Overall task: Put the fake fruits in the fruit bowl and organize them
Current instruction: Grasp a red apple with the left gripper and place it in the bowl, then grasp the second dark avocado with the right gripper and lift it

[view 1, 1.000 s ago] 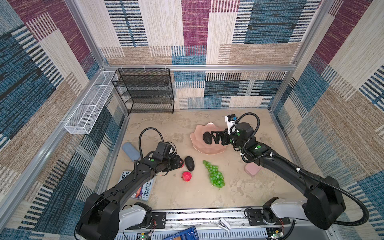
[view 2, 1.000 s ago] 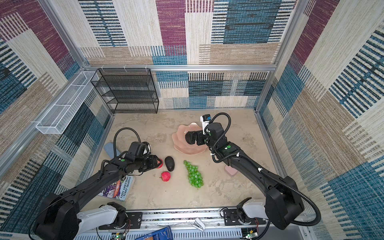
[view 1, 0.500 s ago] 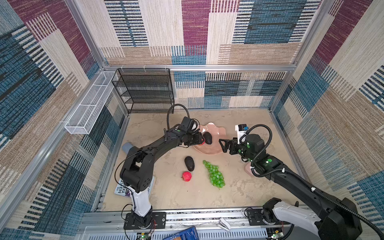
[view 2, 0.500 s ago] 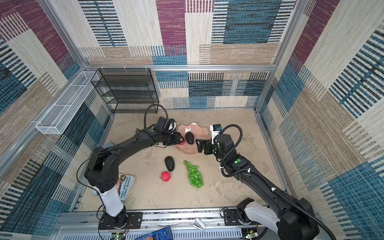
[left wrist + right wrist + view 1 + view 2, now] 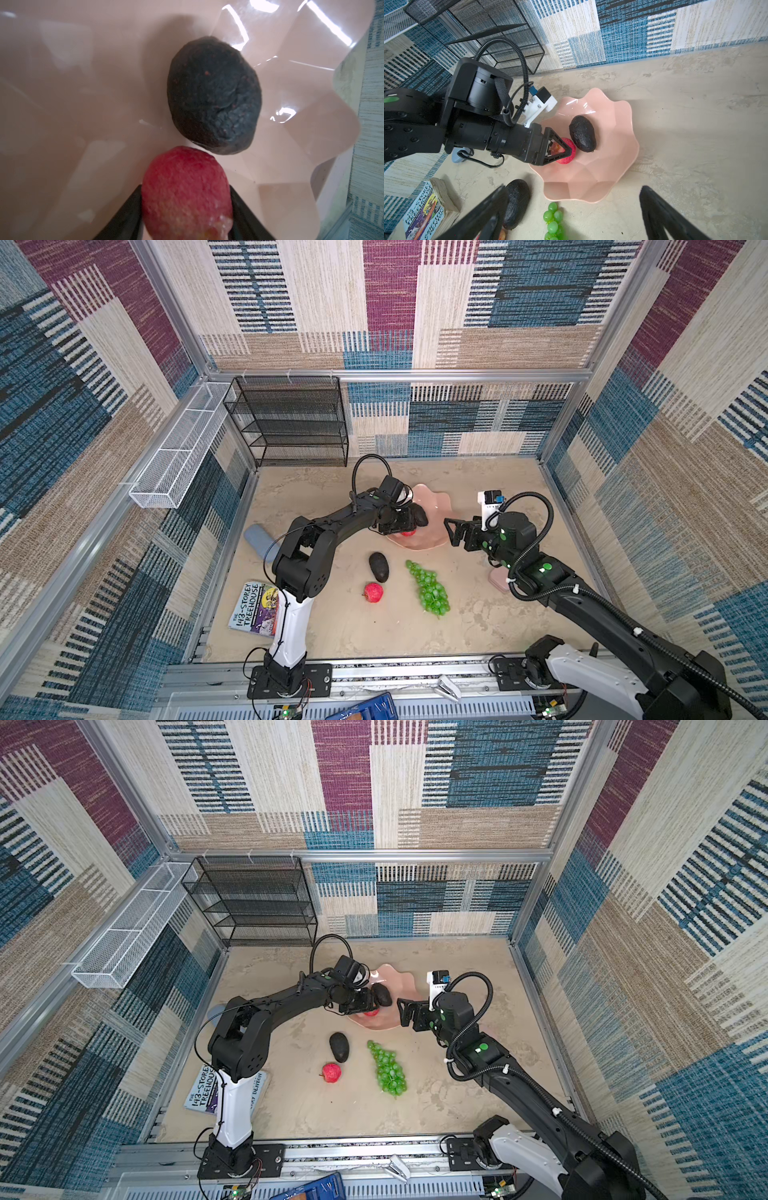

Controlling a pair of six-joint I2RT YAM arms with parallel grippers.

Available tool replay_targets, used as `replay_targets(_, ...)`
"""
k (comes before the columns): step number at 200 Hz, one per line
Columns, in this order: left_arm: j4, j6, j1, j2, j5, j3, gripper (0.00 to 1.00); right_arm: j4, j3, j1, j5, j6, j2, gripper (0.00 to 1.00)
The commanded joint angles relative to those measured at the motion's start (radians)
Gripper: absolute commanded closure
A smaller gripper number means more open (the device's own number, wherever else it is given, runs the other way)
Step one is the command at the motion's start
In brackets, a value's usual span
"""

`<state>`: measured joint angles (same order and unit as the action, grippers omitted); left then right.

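I will close my right gripper on the sides of the second avocado (image 5: 378, 567) (image 5: 516, 204), which lies on the table between the fruit bowl and the red apple.
The salmon-pink fruit bowl (image 5: 434, 504) stands mid-table with one dark avocado (image 5: 582, 133) lying inside. My left gripper (image 5: 405, 526) reaches into the bowl, shut on a red apple (image 5: 185, 193) whose far end touches that avocado (image 5: 214, 99). On the table in front of the bowl lie a second avocado (image 5: 378, 567), another red apple (image 5: 373, 592) and the green grapes (image 5: 430, 591). My right gripper (image 5: 455, 531) hangs open and empty just right of the bowl, jaws wide apart in the right wrist view.
A pink flat case (image 5: 498, 578) lies under the right arm. A book (image 5: 255, 610) and a grey-blue object (image 5: 259, 539) sit near the left wall. A black wire rack (image 5: 291, 423) and a white mesh basket (image 5: 178, 448) occupy the back left.
My left arm swung from the near table to the bowl carrying the apple. My right gripper drew back from the bowl to its right side, leaving the avocado inside.
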<state>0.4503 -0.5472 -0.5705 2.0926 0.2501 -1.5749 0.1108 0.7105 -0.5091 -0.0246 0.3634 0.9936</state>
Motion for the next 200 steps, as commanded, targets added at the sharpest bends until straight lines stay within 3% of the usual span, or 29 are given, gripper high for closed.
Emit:
replay_targets(1,0.024,-0.008,-0.009,-0.009,-0.008,-0.004,0.35,-0.003,0.009,0.000,-0.022,-0.013,0.000,0.00)
replay_targets(18,0.021,-0.008,-0.011,-0.029,-0.001,-0.010,0.28,0.006,0.017,0.000,-0.032,-0.022,0.006,0.01)
replay_targets(23,0.016,-0.008,-0.010,-0.039,0.005,-0.013,0.18,0.009,0.022,0.000,-0.036,-0.024,0.008,0.01)
replay_targets(40,0.004,-0.005,-0.010,-0.079,0.018,-0.025,0.05,0.030,0.042,-0.001,-0.038,-0.039,0.028,0.02)
replay_targets(65,-0.032,-0.001,-0.007,-0.179,-0.009,-0.016,0.05,0.051,0.065,-0.004,0.003,-0.050,0.062,0.05)
replay_targets(84,-0.094,-0.004,0.008,-0.317,-0.103,0.059,0.05,0.062,0.085,-0.027,0.031,-0.050,0.096,0.07)
replay_targets(118,-0.307,-0.015,0.070,-0.663,-0.327,0.405,0.01,0.057,0.126,-0.190,-0.022,-0.033,0.214,0.08)
replay_targets(145,-0.315,-0.027,0.147,-0.901,-0.463,0.643,0.01,0.038,0.187,-0.318,-0.038,-0.002,0.366,0.08)
replay_targets(178,-0.233,-0.107,0.267,-1.116,-0.481,0.863,0.01,0.012,0.272,-0.418,-0.039,0.019,0.553,0.09)
replay_targets(200,-0.202,-0.142,0.309,-1.231,-0.473,0.963,0.01,-0.010,0.311,-0.431,-0.024,0.029,0.657,0.09)
